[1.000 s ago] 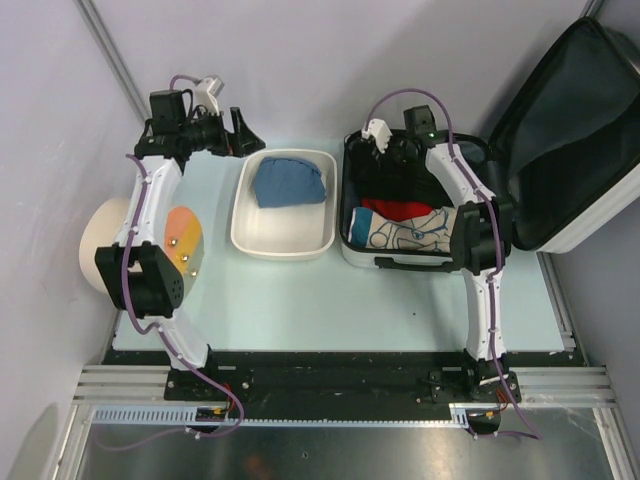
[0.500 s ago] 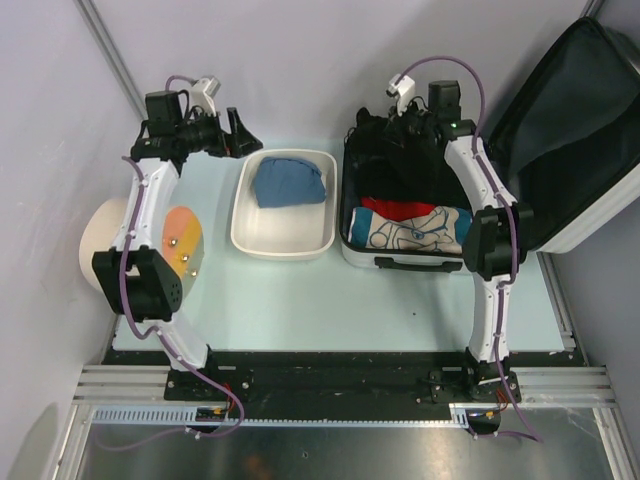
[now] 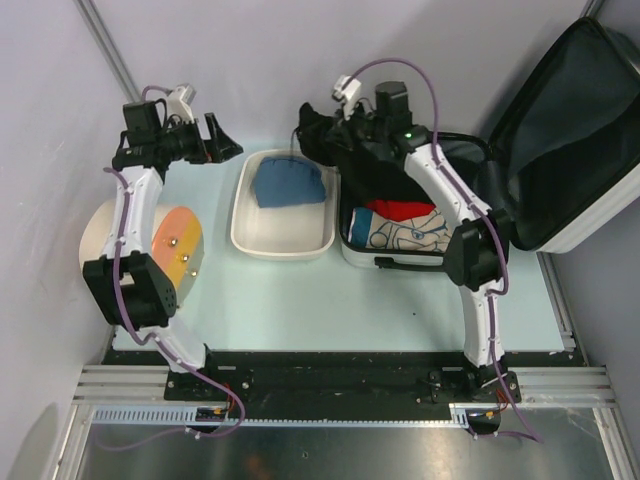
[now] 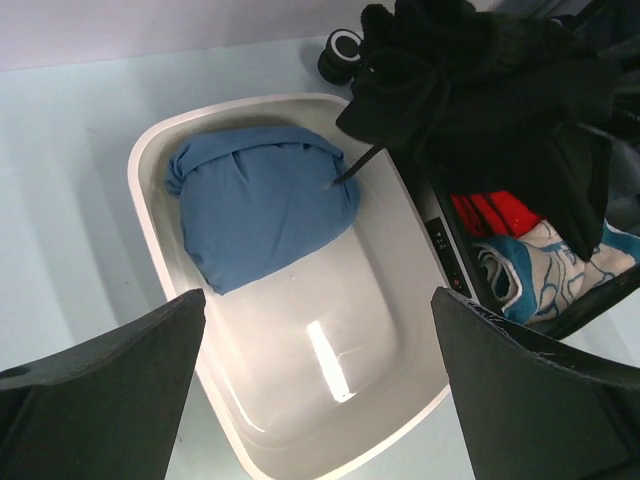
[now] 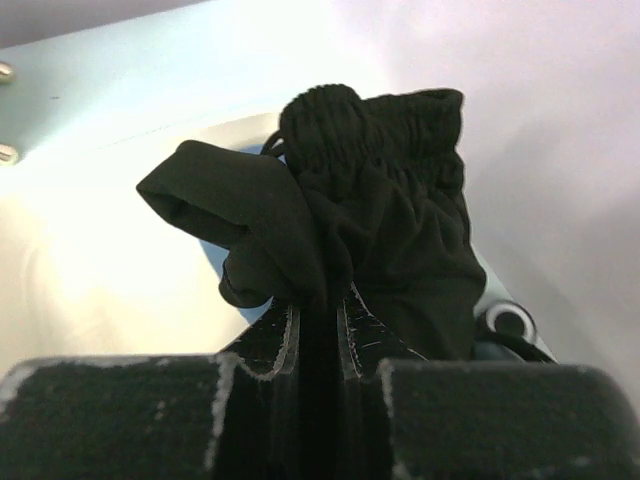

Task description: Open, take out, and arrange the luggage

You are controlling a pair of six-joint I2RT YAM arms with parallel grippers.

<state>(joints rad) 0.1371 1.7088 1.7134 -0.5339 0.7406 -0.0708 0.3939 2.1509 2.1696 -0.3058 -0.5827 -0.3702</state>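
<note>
The black garment will be released by my right gripper into the cream tub, along the near edge of the blue cloth (image 3: 286, 212) (image 5: 204, 282). The black garment now hangs between luggage and tub.
The luggage (image 3: 392, 262) lies open at the right of the table, its dark-lined lid (image 3: 570, 130) leaning back to the upper right. A red cloth (image 3: 400, 209) and a white-and-blue printed cloth (image 3: 405, 233) lie inside it. My right gripper (image 3: 322, 135) is shut on a black garment (image 5: 380, 190) and holds it in the air over the gap between the luggage and the cream tub (image 3: 250, 235). The garment also shows in the left wrist view (image 4: 470, 70). My left gripper (image 3: 215, 140) is open and empty, just left of the tub's far end.
A folded blue cloth (image 3: 288, 184) lies in the far half of the tub; the near half of the tub (image 4: 330, 350) is bare. A cream cylinder with an orange end (image 3: 180, 245) lies at the left table edge. Walls stand close behind and at both sides.
My right gripper has lifted the black garment out of the luggage and carried it left toward the tub. My left arm has shifted a little to the left.
</note>
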